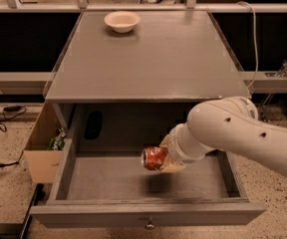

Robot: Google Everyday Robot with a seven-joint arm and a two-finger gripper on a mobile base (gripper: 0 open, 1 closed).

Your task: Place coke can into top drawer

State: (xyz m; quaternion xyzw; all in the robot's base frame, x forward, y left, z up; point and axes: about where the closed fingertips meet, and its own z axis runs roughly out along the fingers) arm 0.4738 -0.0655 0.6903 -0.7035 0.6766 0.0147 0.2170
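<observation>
My gripper will release the coke can near the middle of the grey drawer's bottom [157, 164], setting it free back from the metal knob.
The coke can [155, 158] is red-orange with a silver round end facing left. It lies sideways in my gripper [164, 159], which is shut on it and holds it above the floor of the top drawer [103, 179]. The drawer is grey, pulled wide open, with a small round metal knob [149, 226] on its front. The can's shadow falls on the drawer floor just below it. My white arm [233, 133] reaches in from the right.
A cream bowl [122, 21] sits at the back left of the grey cabinet top [148, 59]. An open cardboard box [46, 146] with a green packet stands left of the drawer. Cables lie on the floor at left.
</observation>
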